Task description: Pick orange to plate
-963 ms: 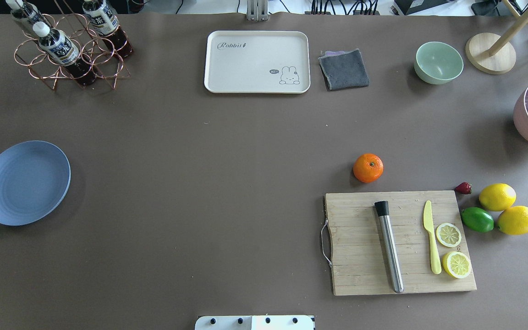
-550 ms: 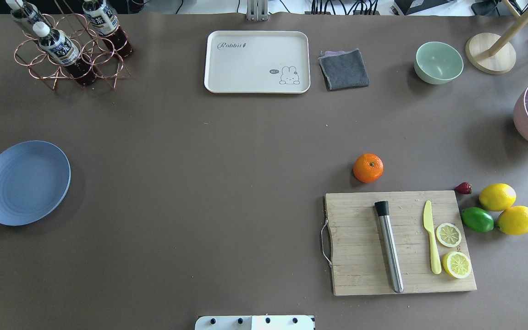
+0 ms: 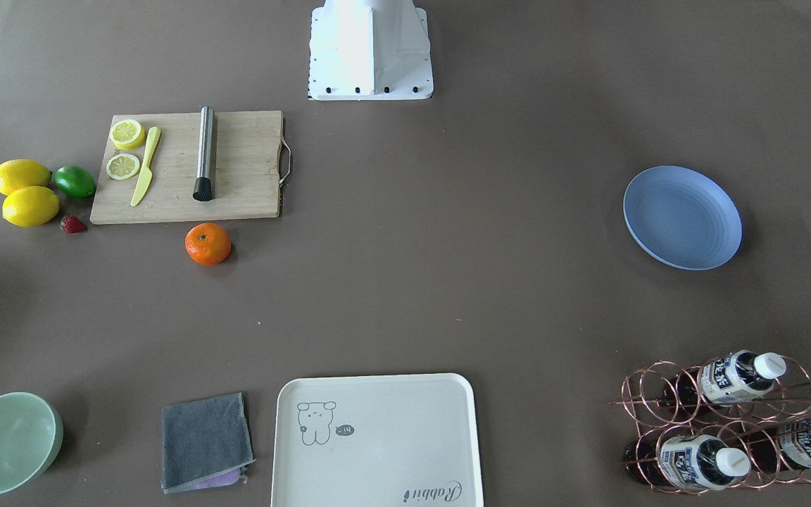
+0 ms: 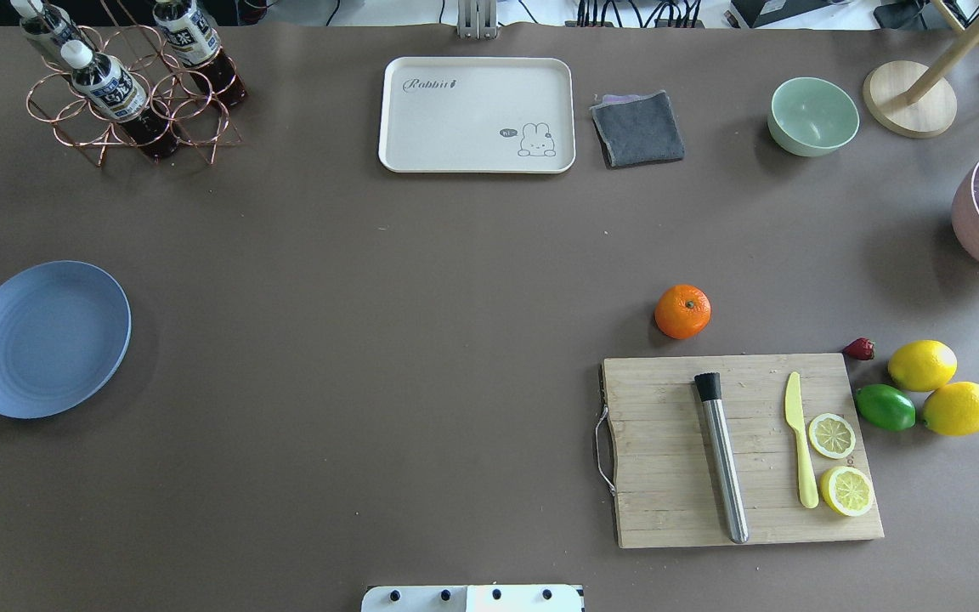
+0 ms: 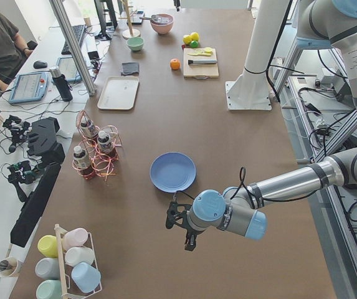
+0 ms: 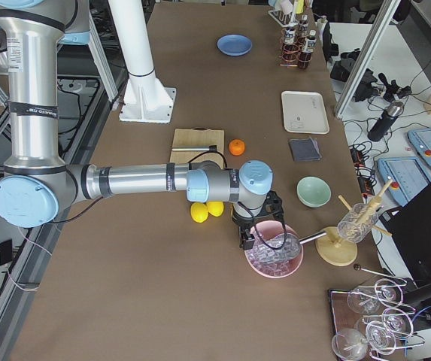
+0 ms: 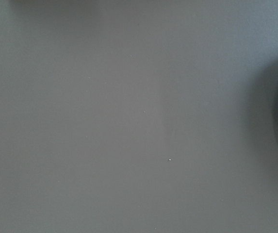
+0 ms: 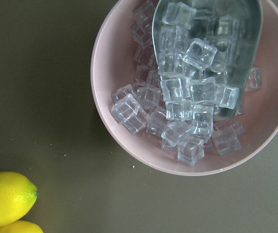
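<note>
My left gripper will move to the blue-lavender plate's rim [image 3: 738,215]. It will close there, on the side farthest from the orange and the cutting board.
The orange [image 4: 682,311] sits alone on the brown table just beyond the cutting board's far edge, also seen in the front view [image 3: 208,243]. The blue-lavender plate [image 4: 46,338] lies bare far off on the table's left side [image 3: 682,217]. Neither gripper shows in the overhead view; only a tip of the left one shows in the front view. My left gripper [image 5: 177,219] hangs over the table just past the plate [image 5: 173,172], at the table's left end; it is open. My right gripper [image 6: 256,233] hovers above the pink ice bowl [image 6: 274,256], well away from the orange [image 6: 236,147]; it is open and empty.
A wooden cutting board [image 4: 744,450] carries a steel muddler, yellow knife and lemon halves. Two lemons [image 4: 923,365], a lime [image 4: 885,407] and a strawberry lie to its right. At the far edge stand a cream tray [image 4: 477,115], grey cloth, mint bowl [image 4: 813,116] and bottle rack [image 4: 128,93].
</note>
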Robot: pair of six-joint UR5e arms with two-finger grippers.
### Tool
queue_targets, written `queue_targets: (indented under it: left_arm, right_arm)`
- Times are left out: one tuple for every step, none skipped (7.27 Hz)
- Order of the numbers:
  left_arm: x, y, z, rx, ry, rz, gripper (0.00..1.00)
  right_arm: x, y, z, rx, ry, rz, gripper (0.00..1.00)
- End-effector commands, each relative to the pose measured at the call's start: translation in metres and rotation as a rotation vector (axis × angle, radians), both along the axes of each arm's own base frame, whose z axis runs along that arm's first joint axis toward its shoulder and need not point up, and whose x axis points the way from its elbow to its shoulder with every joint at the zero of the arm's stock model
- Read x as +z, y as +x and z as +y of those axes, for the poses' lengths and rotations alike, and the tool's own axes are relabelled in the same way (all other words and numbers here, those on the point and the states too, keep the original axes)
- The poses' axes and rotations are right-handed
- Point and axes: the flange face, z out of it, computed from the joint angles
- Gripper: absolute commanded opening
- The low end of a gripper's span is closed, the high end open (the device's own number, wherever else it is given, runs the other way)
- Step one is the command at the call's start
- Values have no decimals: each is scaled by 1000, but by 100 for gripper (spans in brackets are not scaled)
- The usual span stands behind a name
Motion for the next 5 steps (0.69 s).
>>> queue_targets:
  left_arm:
    - [2, 0, 3, 2, 0, 2, 97]
    - [5, 0, 5, -6, -17, 2, 98]
    - [5, 0, 5, -8, -15, 1, 98]
    - [4, 0, 3, -32, -39, 8, 98]
    - [-3, 1, -3, -75, -73, 23, 98]
  right_arm:
    - [0, 0, 0, -1, 1, 0, 100]
    - [1, 0, 0, -4, 4, 1, 100]
    - [2, 0, 1, -4, 2, 3, 100]
    - [2, 0, 1, -4, 1, 2, 100]
    - [2, 0, 1, -2, -1, 0, 100]
